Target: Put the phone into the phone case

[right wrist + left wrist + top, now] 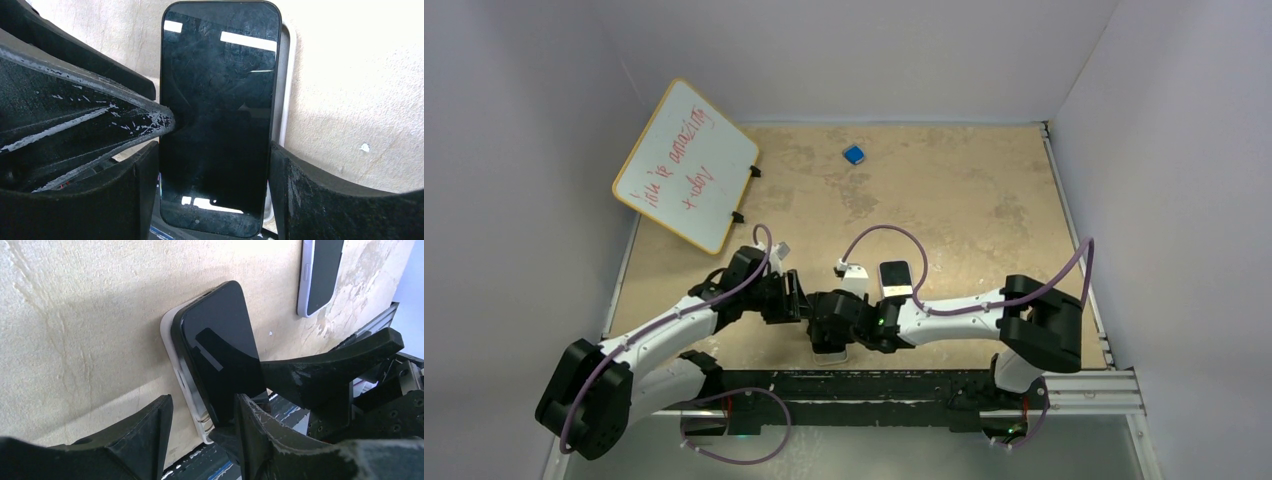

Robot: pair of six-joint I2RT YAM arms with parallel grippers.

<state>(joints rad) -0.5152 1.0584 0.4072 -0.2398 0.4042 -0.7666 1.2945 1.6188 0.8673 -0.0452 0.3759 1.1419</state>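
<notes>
The long side of the black phone sticks up out of the white phone case, so next my left gripper pinches phone and case together near their lower end (pixel 204 416).
A black phone (pixel 217 115) lies screen up, tilted over a white phone case (pixel 286 95) at the table's near edge. In the left wrist view the phone (pixel 220 355) sits askew on the case (pixel 170 340), with one long side raised out of it. My right gripper (pixel 215 195) is shut on the phone's long sides near its lower end. My left gripper (pixel 202 440) is open. One of its fingers (pixel 135 117) touches the phone's side edge. In the top view both grippers, the left (pixel 799 300) and the right (pixel 829 325), meet over the case (pixel 830 353).
A second phone in a lavender case (pixel 895 278) lies just behind the right gripper and shows in the left wrist view (pixel 320 275). A small blue object (pixel 854 154) is at the back. A whiteboard (pixel 686 165) leans at the back left. A metal rail (pixel 1084 385) runs along the near edge.
</notes>
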